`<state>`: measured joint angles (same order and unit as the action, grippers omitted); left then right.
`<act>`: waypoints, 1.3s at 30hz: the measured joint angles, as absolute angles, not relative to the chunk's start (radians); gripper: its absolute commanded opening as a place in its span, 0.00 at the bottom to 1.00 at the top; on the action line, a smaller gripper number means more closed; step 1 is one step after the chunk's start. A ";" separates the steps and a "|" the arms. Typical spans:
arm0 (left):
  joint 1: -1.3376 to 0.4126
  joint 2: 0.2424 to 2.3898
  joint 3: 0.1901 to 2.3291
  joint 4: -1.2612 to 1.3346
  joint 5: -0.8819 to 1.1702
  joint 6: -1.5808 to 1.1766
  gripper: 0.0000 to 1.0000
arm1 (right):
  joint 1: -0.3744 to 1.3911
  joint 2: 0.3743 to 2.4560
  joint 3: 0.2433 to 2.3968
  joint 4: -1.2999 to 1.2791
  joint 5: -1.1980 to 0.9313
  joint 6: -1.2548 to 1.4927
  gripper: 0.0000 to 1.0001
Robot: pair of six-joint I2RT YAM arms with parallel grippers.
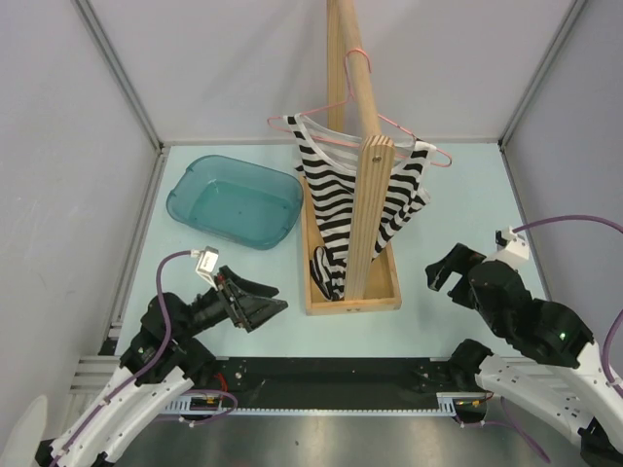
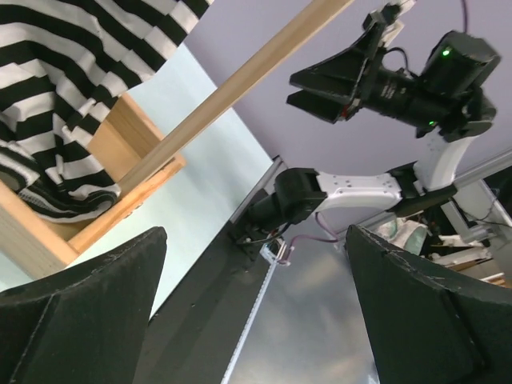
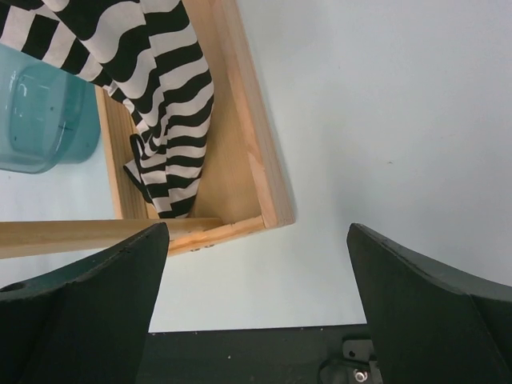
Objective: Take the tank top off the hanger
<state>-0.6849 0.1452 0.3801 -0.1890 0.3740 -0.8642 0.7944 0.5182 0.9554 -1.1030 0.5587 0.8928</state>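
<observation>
The next step for my right gripper is to go to the tank top's nearer shoulder strap (image 1: 423,148), beside the pink hanger's end, and close there.
The black-and-white striped tank top (image 1: 343,190) hangs on the thin pink hanger (image 1: 414,136), whose hook is over the wooden rod (image 1: 358,88) of a wooden rack. Its hem droops into the rack's base tray (image 1: 384,292). It also shows in the left wrist view (image 2: 56,88) and in the right wrist view (image 3: 156,104). My left gripper (image 1: 271,304) is open and empty, raised near the table's front, left of the rack. My right gripper (image 1: 443,275) is open and empty, right of the rack.
A teal plastic bin (image 1: 234,200) sits on the pale table at the back left. The rack's upright post (image 1: 368,209) stands in front of the garment. Grey walls close in the sides and back.
</observation>
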 measured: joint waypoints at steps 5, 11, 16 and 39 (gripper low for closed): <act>-0.685 0.142 0.387 -0.201 0.372 -0.881 0.99 | 0.794 0.523 0.979 -1.103 0.541 0.870 1.00; -0.685 0.171 0.447 -0.241 0.351 -0.870 0.99 | 0.794 0.511 1.091 -1.064 0.479 0.721 1.00; -0.685 0.169 0.462 -0.250 0.344 -0.864 0.99 | 0.794 0.550 1.265 -1.011 0.443 0.568 1.00; -0.685 0.200 0.567 -0.310 0.353 -0.854 0.99 | 0.305 1.029 1.584 -0.744 0.113 -0.012 0.94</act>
<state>-0.6849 0.1997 0.5671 -0.3103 0.3527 -0.8543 0.3046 1.0286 1.5845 -0.7444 0.1127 -0.0116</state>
